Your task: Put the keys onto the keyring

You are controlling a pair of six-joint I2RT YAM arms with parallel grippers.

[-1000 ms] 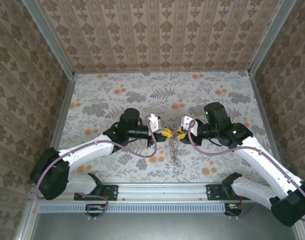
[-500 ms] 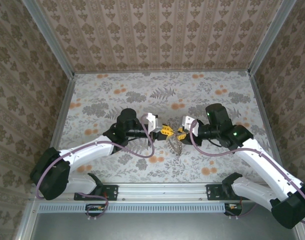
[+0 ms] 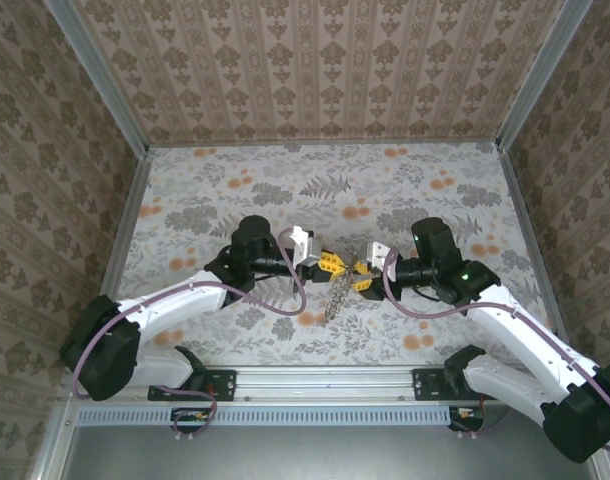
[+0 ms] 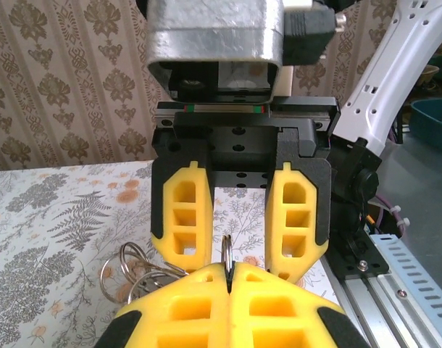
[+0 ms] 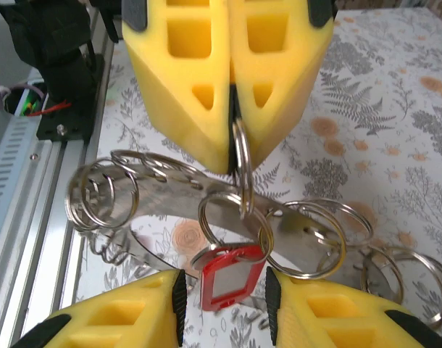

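The red tag hangs at a slant with its broad side toward my right gripper, so my right gripper will pinch the tag's flat sides point(image 5: 235, 284) before my left gripper opens.
My left gripper point(image 3: 330, 264) is shut on the rim of a silvery split ring of the keyring point(image 4: 227, 250), which stands on edge between its yellow fingertips. From that ring point(image 5: 240, 156) hangs a bunch of linked rings and a shiny metal band point(image 5: 163, 199). One small tag with a red plastic frame point(image 5: 232, 279) dangles from one of the linked rings. My right gripper point(image 5: 224, 293) faces the left one. Its jaws are open on either side of the red tag, with a gap on each side. From above, the ring bunch point(image 3: 335, 297) droops between both grippers.
The table carries a floral print with orange blots point(image 3: 357, 211). Patterned walls close in the back and both sides. An aluminium rail point(image 3: 325, 380) with the arm bases runs along the near edge. Purple cables point(image 3: 295, 290) loop beside both wrists.
My right gripper's jaws have widened and it has shifted slightly right and nearer. The left gripper has risen slightly. The hanging rings have swung from straight down to a slant.
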